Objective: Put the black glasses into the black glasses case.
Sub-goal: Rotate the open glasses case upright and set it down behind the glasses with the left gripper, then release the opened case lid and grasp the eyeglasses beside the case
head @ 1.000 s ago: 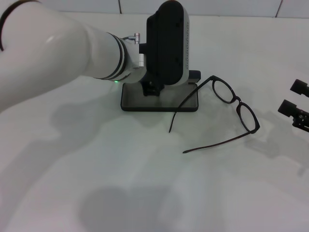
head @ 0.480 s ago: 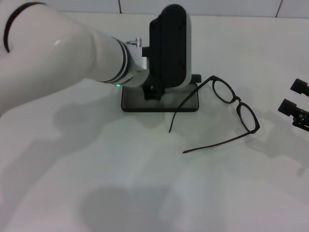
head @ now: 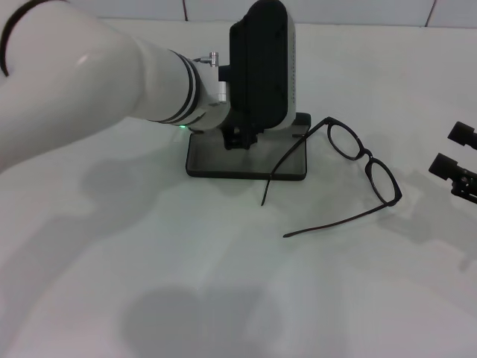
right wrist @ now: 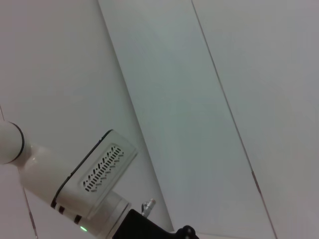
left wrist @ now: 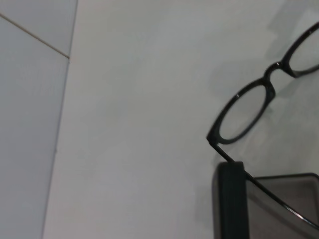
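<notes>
The robot's right gripper should close on the bridge of the black glasses (head: 364, 154), between the two lenses of the glasses.
The black glasses case (head: 246, 160) lies open on the white table, its dark grey inside showing. My left gripper (head: 240, 138) hangs right over the case's back edge, and its body hides the lid. The black glasses (head: 365, 160) lie unfolded to the right of the case. One temple arm (head: 279, 164) rests across the case's right front corner. The left wrist view shows one lens (left wrist: 244, 117), part of the other and the case's edge (left wrist: 230, 199). My right gripper (head: 452, 151) is open and empty at the table's right edge, apart from the glasses.
The white table (head: 149, 261) stretches in front of and to the left of the case. A tiled wall line runs along the back. The right wrist view shows only my left arm (right wrist: 94, 184) and pale panels.
My left gripper has shifted slightly above the case's back edge. The case's front edge sits a touch nearer. The glasses and right gripper have not moved.
</notes>
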Motion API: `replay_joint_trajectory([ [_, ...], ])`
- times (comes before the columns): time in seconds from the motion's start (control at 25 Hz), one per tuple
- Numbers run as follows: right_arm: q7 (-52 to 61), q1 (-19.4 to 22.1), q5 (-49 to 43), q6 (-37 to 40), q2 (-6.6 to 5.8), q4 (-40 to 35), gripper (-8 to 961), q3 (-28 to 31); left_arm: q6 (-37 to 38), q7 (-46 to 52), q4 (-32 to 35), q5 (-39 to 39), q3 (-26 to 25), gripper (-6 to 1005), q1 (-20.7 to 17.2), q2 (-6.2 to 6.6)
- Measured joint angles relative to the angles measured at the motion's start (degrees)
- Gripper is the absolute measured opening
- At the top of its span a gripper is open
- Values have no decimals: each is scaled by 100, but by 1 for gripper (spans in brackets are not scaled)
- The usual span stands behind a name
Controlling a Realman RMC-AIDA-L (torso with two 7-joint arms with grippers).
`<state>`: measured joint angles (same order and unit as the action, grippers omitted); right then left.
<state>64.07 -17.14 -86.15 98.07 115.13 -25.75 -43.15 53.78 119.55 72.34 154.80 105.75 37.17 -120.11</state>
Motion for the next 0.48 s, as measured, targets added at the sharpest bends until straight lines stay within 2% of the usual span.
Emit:
replay_joint_trajectory([
  [0.16,0,18,0,21,0,0,759,0,116,22,212,-10,-43,364,-27,5],
  [0.36,10,5,-1,-20,-11,-15,757,0,719,25,639,-101,-309,365,-32,6],
  [0.48,146,-53,-43,-197,-65,-153,756,-16,1150,-2,1015,-392,-533,366,-58,14],
])
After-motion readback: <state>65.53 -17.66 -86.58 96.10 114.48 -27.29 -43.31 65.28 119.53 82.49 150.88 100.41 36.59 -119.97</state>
